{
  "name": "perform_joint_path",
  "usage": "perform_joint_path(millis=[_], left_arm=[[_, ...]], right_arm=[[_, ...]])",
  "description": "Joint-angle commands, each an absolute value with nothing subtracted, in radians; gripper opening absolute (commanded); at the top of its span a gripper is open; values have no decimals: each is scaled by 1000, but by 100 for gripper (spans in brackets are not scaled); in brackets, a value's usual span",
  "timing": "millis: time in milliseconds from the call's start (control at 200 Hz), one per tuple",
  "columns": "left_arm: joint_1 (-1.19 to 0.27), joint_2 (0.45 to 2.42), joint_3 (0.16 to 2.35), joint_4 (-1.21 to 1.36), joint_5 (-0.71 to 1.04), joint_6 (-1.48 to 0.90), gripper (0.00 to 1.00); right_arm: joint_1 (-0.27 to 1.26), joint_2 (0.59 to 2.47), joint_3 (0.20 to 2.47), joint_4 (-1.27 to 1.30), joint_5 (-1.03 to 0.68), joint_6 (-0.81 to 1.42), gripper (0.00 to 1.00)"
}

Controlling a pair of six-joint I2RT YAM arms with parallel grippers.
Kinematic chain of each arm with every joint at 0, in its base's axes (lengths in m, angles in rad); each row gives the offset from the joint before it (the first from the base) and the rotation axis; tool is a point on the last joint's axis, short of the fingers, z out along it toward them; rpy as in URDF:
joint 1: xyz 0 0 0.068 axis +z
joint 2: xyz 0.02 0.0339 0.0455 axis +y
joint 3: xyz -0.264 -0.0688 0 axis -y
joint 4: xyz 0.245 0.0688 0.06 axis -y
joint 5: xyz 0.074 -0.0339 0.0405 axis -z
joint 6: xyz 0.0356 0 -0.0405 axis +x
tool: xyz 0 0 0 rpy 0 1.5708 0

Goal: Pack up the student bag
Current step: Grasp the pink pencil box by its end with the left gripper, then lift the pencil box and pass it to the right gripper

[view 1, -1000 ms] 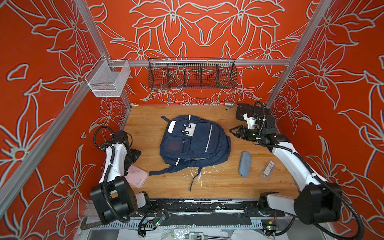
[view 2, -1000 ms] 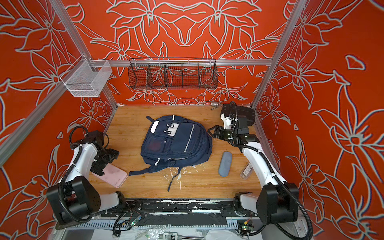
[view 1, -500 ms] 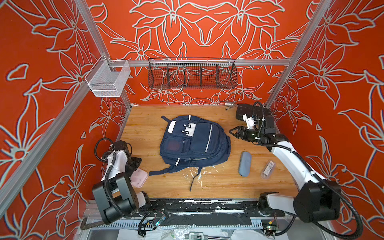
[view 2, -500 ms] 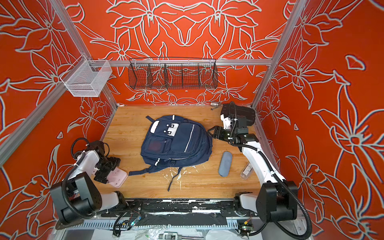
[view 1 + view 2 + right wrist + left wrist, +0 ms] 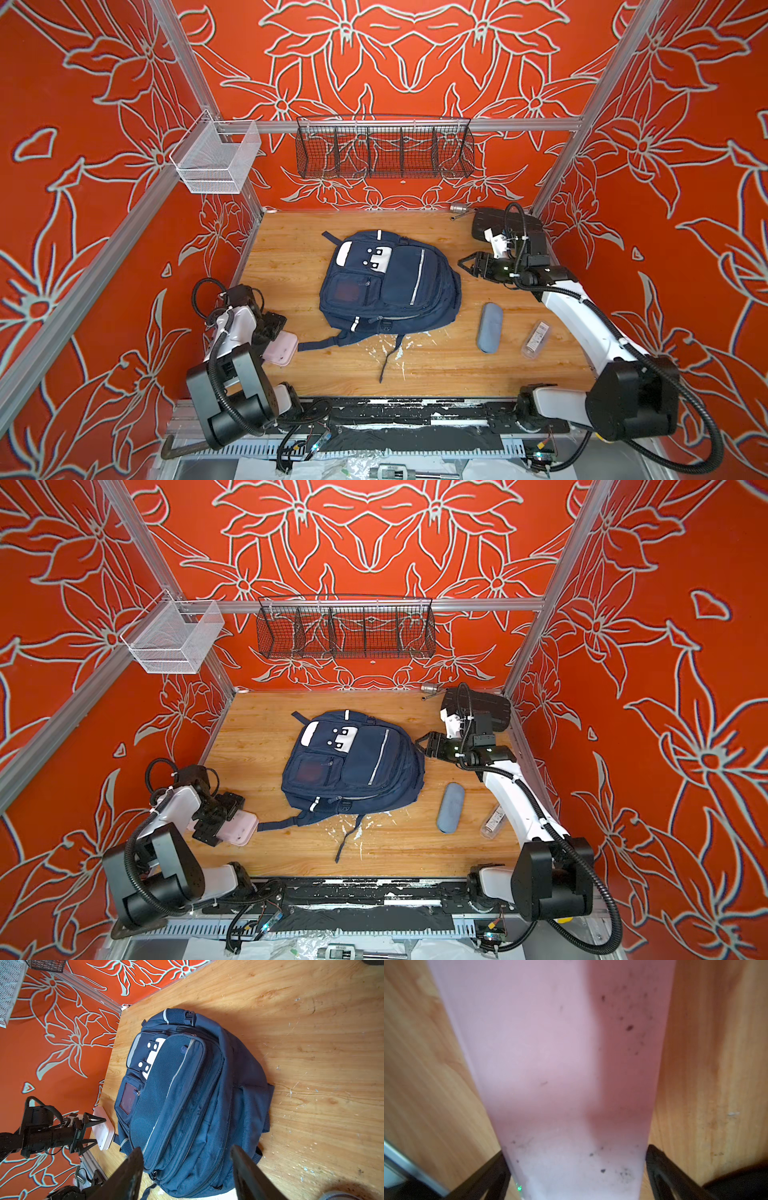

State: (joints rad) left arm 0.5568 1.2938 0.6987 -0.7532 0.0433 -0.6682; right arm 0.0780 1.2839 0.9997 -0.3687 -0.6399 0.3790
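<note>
I will close my right gripper on the pale pink case's loose end [image 5: 109,1136], which sticks out past my left gripper, because the case should change hands.
The student bag [image 5: 390,286] [image 5: 353,766] [image 5: 187,1095] is a navy backpack that lies flat mid-table with its zips closed and its straps trailing toward the front. A pale pink case [image 5: 284,351] [image 5: 241,829] [image 5: 560,1053] [image 5: 102,1132] rests on the table at the front left. My left gripper [image 5: 276,336] [image 5: 222,820] [image 5: 575,1150] [image 5: 99,1131] is closed on the case, one finger on each side. My right gripper [image 5: 467,266] [image 5: 424,744] [image 5: 186,1148] hovers open beside the bag's right edge, with nothing between its fingers.
A grey-blue oblong case [image 5: 489,327] [image 5: 450,807] and a small clear packet [image 5: 536,338] [image 5: 492,821] lie right of the bag. A black ribbed case [image 5: 484,222] sits in the back right corner. A black wire basket [image 5: 384,151] and a white mesh basket [image 5: 216,160] hang on the walls.
My left arm has folded toward the front and brought its gripper down around the pink case. The right gripper has stayed beside the bag.
</note>
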Motion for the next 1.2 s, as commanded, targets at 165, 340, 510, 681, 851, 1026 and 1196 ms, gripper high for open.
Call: perform_joint_path(millis=[165,340,510,681,851,1026,1196], left_arm=[[562,1360,699,-754,123,-598,97],[561,1415,726,-794,152,-589,97],[561,1276,797,-851,189,-602,90],[560,1191,867,-912,274,-624,79],[455,1111,948,-925,356,-726,78],[214,1112,1107,-849,336,-944,77],[-38,1238,1328,-761,233,-1103,77]], right_arm=[[77,1301,1023,-361,-653,374,68],[76,1297,1018,-358,-653,369,67],[78,1287,1007,-320,-696,371,65],[78,1287,1034,-291,-732,404,64],[118,1282,1084,-272,-782,441,63],[310,1289,1106,-164,-758,522,63],[476,1301,1007,202,-659,707,64]])
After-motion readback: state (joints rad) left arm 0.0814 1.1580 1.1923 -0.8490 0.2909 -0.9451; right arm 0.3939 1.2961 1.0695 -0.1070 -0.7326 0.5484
